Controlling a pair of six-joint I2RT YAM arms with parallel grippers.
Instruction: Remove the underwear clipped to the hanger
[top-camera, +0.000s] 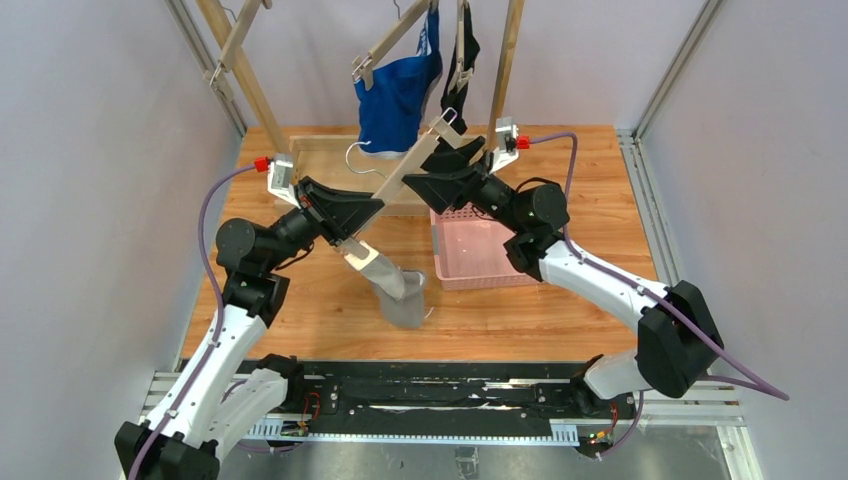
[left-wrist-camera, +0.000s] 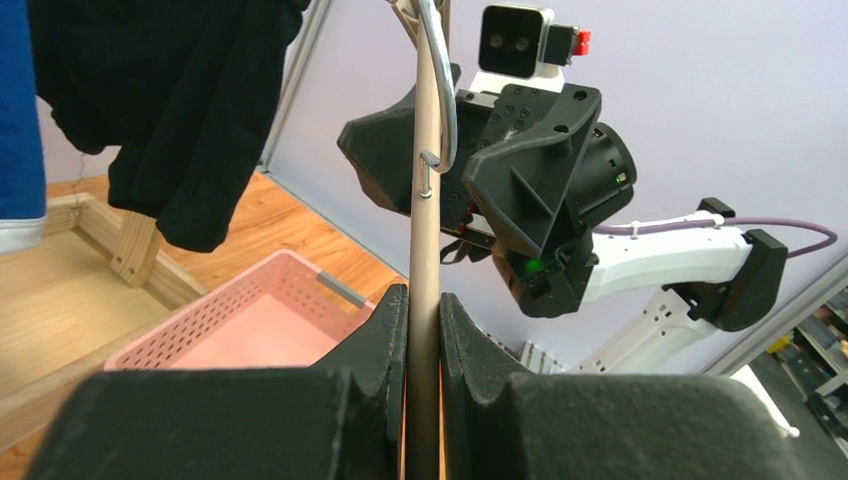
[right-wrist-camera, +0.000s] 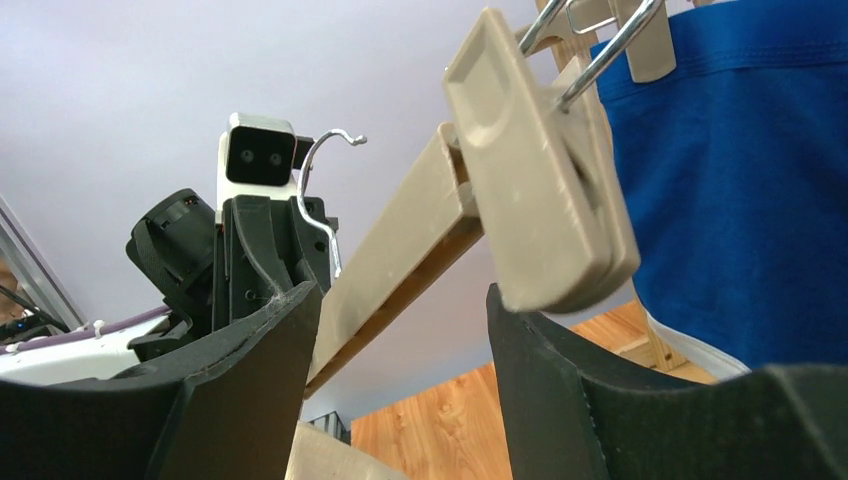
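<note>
Next, my right gripper takes the bar (top-camera: 413, 162), as my left gripper holds the hanger's bar above the lower clip, and this will free my left gripper to squeeze that clip.
My left gripper (top-camera: 372, 212) is shut on the tan bar of a hanger (top-camera: 410, 165) and holds it tilted above the table; the bar runs up between its closed jaws in the left wrist view (left-wrist-camera: 424, 320). The light grey underwear (top-camera: 398, 288) hangs from the hanger's lower clip. My right gripper (top-camera: 447, 150) is open, its jaws either side of the hanger's free upper clip (right-wrist-camera: 540, 170), not touching it (right-wrist-camera: 400, 297). The blue underwear (top-camera: 395, 100) (right-wrist-camera: 740, 200) and the black underwear (top-camera: 460, 55) (left-wrist-camera: 170, 100) hang clipped on other hangers at the back.
A pink basket (top-camera: 480, 255) (left-wrist-camera: 250, 330) stands on the wooden table right of centre. A wooden rack with slanted posts (top-camera: 240, 60) and a low frame base (top-camera: 320, 145) stands at the back. Metal frame rails run along both sides.
</note>
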